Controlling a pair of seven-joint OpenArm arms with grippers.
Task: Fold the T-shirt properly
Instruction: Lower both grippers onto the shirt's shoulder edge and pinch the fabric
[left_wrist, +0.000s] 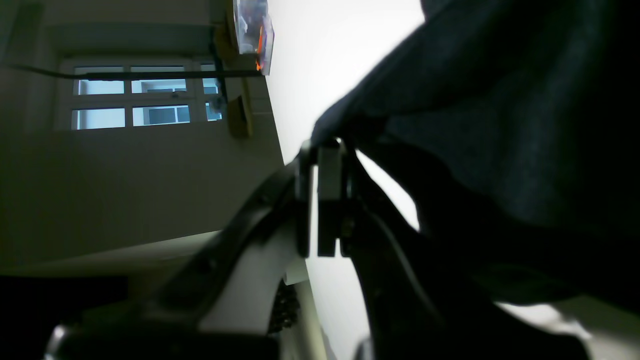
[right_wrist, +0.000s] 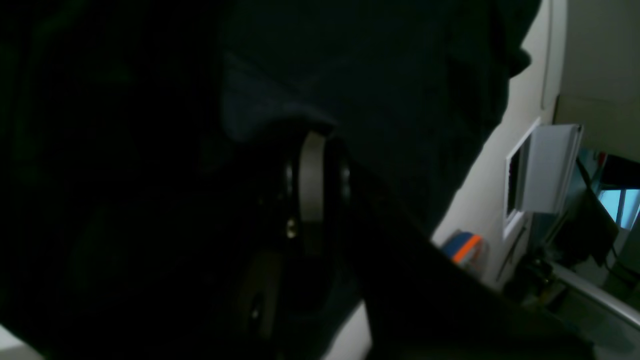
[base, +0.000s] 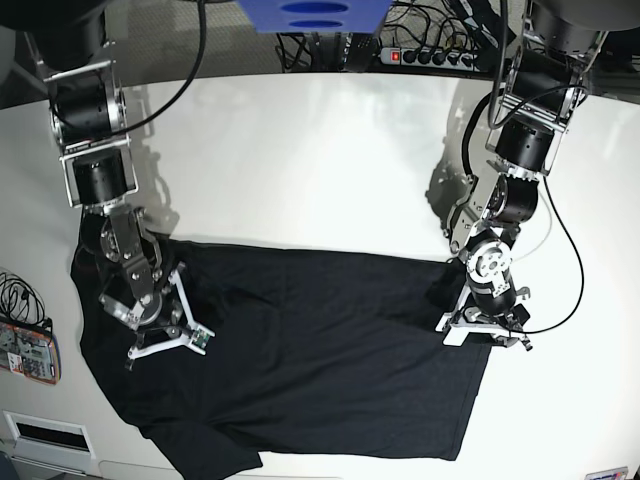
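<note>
Next, I let go of the T-shirt's bunched edge with my right gripper on the spread cloth (base: 181, 372), toward the circuit board and the front edge.
The black T-shirt (base: 320, 360) lies spread across the white table (base: 300, 160), reaching its front edge. My left gripper (left_wrist: 325, 145) is shut on a fold of the T-shirt (left_wrist: 500, 125); in the base view it stands low at the shirt's right edge (base: 478, 305). Dark cloth of the T-shirt (right_wrist: 375, 75) fills the right wrist view, where my right gripper (right_wrist: 312, 142) is shut on a bunched edge. In the base view that gripper (base: 150, 305) is down on the shirt's left part.
A power strip with cables (base: 430, 55) lies beyond the table's far edge. A small packet (base: 25, 350) sits at the table's left edge beside the shirt. A blue object (base: 310, 12) hangs at the top middle.
</note>
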